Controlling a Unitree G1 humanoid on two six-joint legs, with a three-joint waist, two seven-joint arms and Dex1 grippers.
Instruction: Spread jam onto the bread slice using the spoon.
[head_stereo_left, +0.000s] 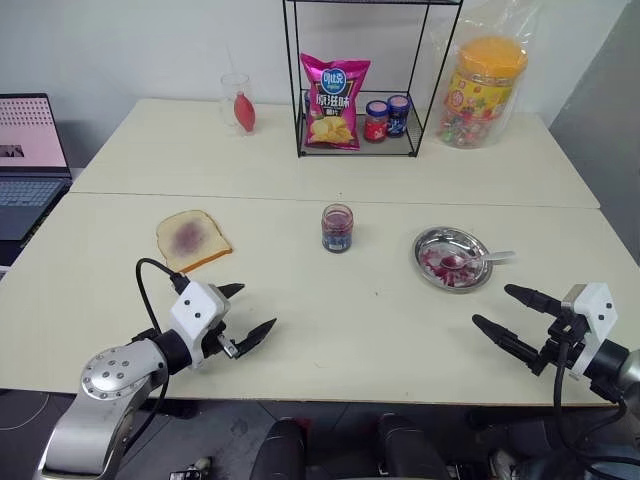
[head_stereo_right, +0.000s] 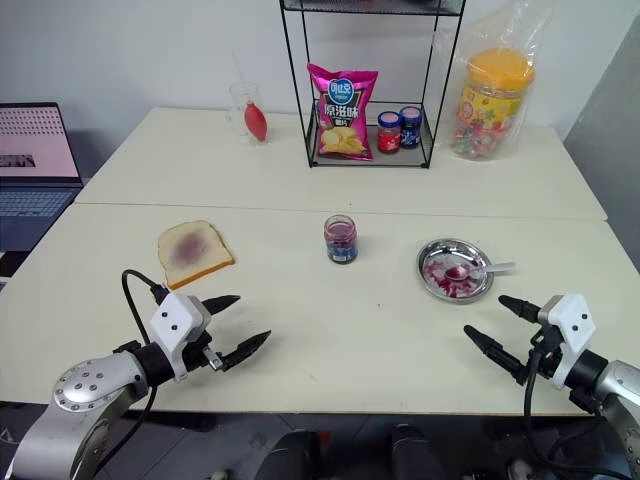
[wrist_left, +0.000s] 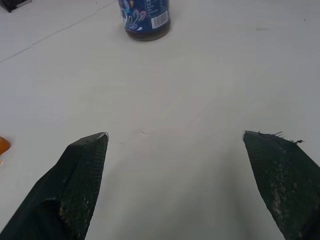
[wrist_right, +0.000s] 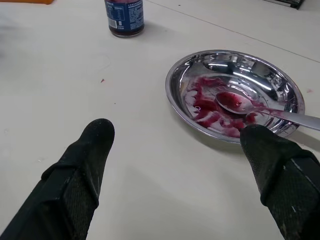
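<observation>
Next, I move my left gripper to the bread slice and close it on its edge (head_stereo_left: 167, 253) that is nearest the laptop, beside the purple smear.
The bread slice (head_stereo_left: 190, 240), with a purple smear at its centre, lies flat on the left of the table. Mid-table stands the small glass jar of dark jam (head_stereo_left: 337, 228), its lid off; the left wrist view shows the jar (wrist_left: 145, 20) ahead of that gripper. The spoon (head_stereo_left: 470, 260) rests in the jam-smeared steel plate (head_stereo_left: 428, 240) on the right, handle over the rim. My left gripper (head_stereo_left: 256, 306) hovers open near the front edge, below the bread. My right gripper (head_stereo_left: 492, 306) is open just in front of the plate (wrist_right: 172, 85), holding nothing.
At the back, a black wire rack (head_stereo_left: 296, 90) holds a pink crisp bag (head_stereo_left: 335, 100) and two small lidded jars (head_stereo_left: 386, 118). A bagged candy tub (head_stereo_left: 482, 90) stands to its right, a glass cup (head_stereo_left: 238, 102) to its left. A laptop (head_stereo_left: 30, 150) sits off the left edge.
</observation>
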